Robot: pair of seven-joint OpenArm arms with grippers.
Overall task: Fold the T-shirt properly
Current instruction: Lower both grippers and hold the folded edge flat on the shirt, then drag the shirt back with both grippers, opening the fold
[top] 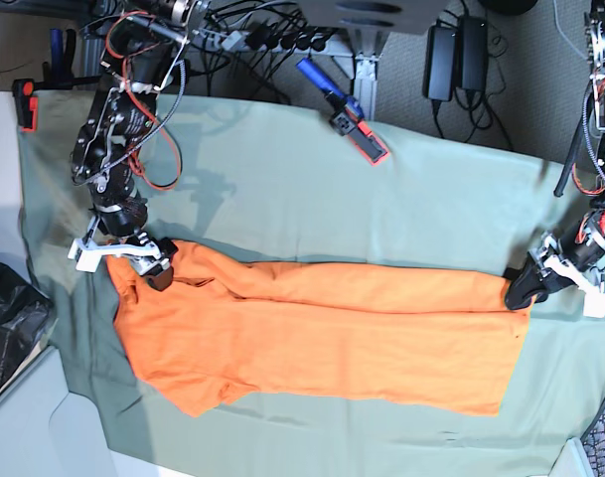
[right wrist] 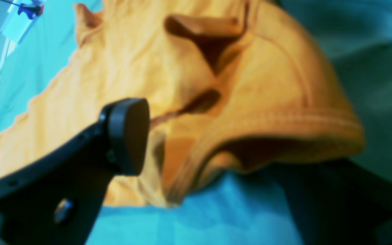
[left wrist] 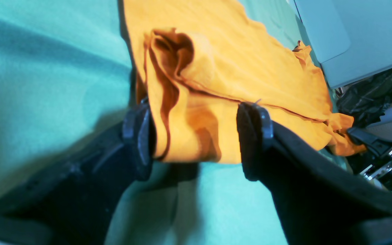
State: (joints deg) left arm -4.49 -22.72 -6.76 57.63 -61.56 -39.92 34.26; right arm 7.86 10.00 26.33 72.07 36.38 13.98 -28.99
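Note:
My right gripper has the T-shirt's wrinkled folded edge between its open fingers, so both my grippers should pinch the T-shirt's near corners [top: 121, 275] and pull the folded edge tight toward the tool.
The orange T-shirt [top: 322, 338] lies spread lengthwise on the grey-green table cloth [top: 381, 199], with its near long edge, the one closest to my base, folded over toward the far side. My right gripper [top: 161, 273] is at the shirt's near corner on my right. In the right wrist view [right wrist: 209, 153] its jaws stand apart, and the shirt's [right wrist: 189, 68] hemmed edge drapes over the lower finger. My left gripper [top: 521, 286] is at the shirt's near corner on my left. In the left wrist view [left wrist: 196, 136] its jaws are wide apart, with bunched layers of the shirt [left wrist: 233, 61] between them.
A red and blue tool [top: 347, 114] lies on the cloth at the back. A black bag [top: 9, 308] sits off the table's left edge, and a red object [top: 26, 104] sits at the back left corner. Cables and power bricks [top: 456, 45] run behind the table.

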